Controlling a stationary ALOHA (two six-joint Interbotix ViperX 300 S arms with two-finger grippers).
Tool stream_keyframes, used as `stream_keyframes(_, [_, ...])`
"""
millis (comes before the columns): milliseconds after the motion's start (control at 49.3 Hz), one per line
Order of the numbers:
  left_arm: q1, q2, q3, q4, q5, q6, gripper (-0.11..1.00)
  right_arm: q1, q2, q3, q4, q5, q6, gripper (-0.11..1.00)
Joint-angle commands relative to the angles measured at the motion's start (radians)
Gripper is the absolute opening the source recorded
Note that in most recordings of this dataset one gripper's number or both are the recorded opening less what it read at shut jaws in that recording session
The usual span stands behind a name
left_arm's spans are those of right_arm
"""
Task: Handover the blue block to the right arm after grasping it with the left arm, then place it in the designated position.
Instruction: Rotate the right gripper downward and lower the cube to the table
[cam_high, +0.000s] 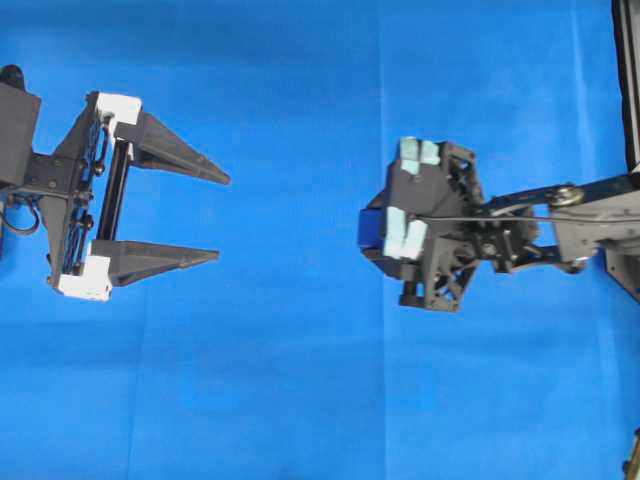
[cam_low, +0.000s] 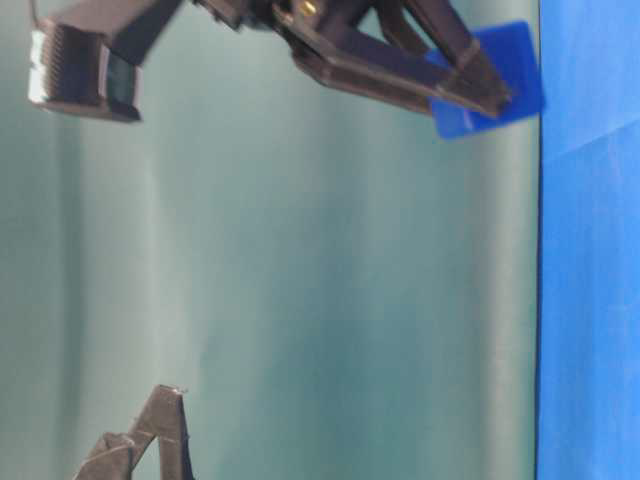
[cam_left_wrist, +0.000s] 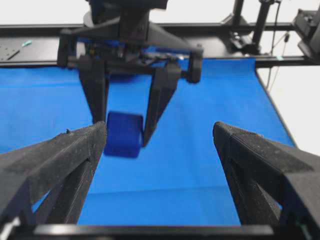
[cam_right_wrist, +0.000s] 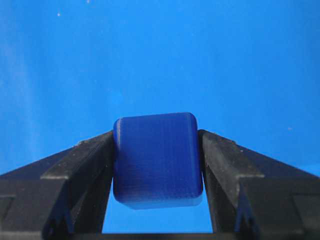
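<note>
The blue block, now hanging above the cloth, will be let go by my right gripper on the bare cloth (cam_high: 345, 242) about straight below where it hangs now.
The blue block (cam_right_wrist: 157, 160) is pinched between the two black fingers of my right gripper (cam_right_wrist: 156, 136), which is shut on it and points down at the cloth. In the overhead view the block (cam_high: 368, 230) peeks out from under the right gripper (cam_high: 395, 232), right of centre. From table level the block (cam_low: 510, 55) hangs above the cloth. My left gripper (cam_high: 222, 218) sits at the left, open wide and empty, well apart from the block. Its wrist view looks between its own fingers (cam_left_wrist: 75, 160) at the block (cam_left_wrist: 122, 134). No mark of the designated position shows.
Blue cloth (cam_high: 300, 380) covers the whole table. A black frame with rails and stands (cam_left_wrist: 225, 47) runs along the cloth's far edge in the left wrist view. A black upright (cam_high: 625, 80) stands at the right edge of the overhead view.
</note>
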Motion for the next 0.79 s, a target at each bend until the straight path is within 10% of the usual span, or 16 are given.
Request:
stream_keyframes(0, [-0.002,-0.003,-0.018,0.002,-0.005,0.000,0.92,-0.018,0.011,-0.021,-0.003,-0.044,0.002,0.44])
stream_keyframes(770, [-0.002,-0.002,-0.018,0.002,-0.006,0.000,0.92,-0.103,0.225,0.020,0.000,-0.281,0.003,0.44])
